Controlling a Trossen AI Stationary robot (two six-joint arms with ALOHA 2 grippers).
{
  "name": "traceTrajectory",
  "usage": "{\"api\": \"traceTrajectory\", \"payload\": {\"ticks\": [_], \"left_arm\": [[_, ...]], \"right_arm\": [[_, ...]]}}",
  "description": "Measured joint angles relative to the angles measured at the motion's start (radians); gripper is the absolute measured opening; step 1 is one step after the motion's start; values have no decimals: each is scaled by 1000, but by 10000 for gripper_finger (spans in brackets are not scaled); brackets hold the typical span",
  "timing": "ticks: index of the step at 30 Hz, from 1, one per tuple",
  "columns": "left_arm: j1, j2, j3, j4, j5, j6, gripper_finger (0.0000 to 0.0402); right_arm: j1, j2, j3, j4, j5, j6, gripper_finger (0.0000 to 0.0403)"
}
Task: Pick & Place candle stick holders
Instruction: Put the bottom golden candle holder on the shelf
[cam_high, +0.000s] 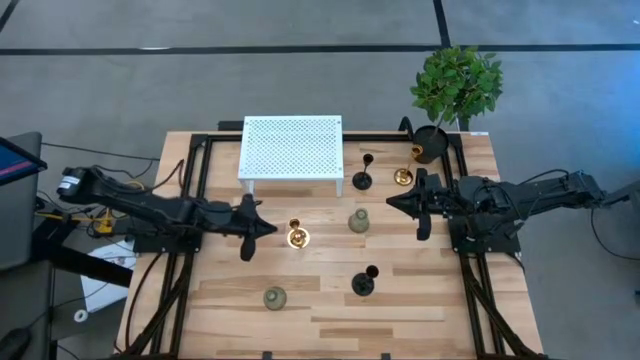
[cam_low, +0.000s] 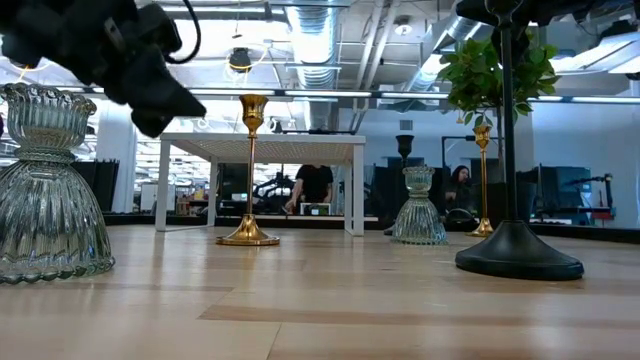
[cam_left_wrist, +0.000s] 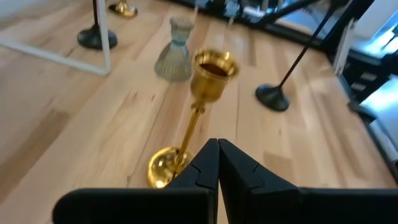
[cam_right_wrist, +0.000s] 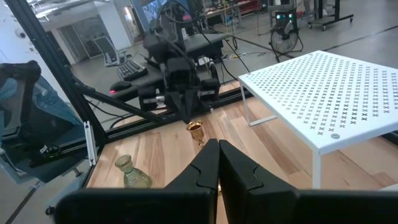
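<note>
The fingers of my left gripper are closed short of the gold holder at mid-table, so next I open them, move in and grab the holder's stem (cam_low: 252, 143) just under the cup.
Six candle stick holders stand upright on their bases on the wooden table (cam_high: 330, 320). One gold holder (cam_high: 297, 236) stands mid-table, the other (cam_high: 402, 177) near the plant pot. One black holder (cam_high: 362, 180) stands by the white shelf, the other (cam_high: 364, 283) nearer the front. One grey-green holder (cam_high: 359, 221) is at the centre, the other (cam_high: 274, 297) at the front left. My left gripper (cam_high: 270, 228) is shut and empty, just left of the mid-table gold holder (cam_left_wrist: 200, 106). My right gripper (cam_high: 392, 203) is shut and empty, right of the centre grey-green holder.
A white perforated shelf (cam_high: 292, 150) on legs stands at the table's far middle. A black pot with a green plant (cam_high: 432, 143) stands at the far right corner. Black frame rails run along both table sides. People show in the room behind, in the low view.
</note>
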Motion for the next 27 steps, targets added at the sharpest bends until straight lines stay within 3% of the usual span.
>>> {"api": "traceTrajectory", "payload": {"ticks": [13,19,27], "left_arm": [[0,171,0,80,-16,-3,7],[0,249,0,151,-93,-1,11],[0,341,0,305,-101,-1,82]], "right_arm": [[0,0,0,0,0,0,0],[0,0,0,0,0,0,0],[-1,0,0,-1,0,0,0]]}}
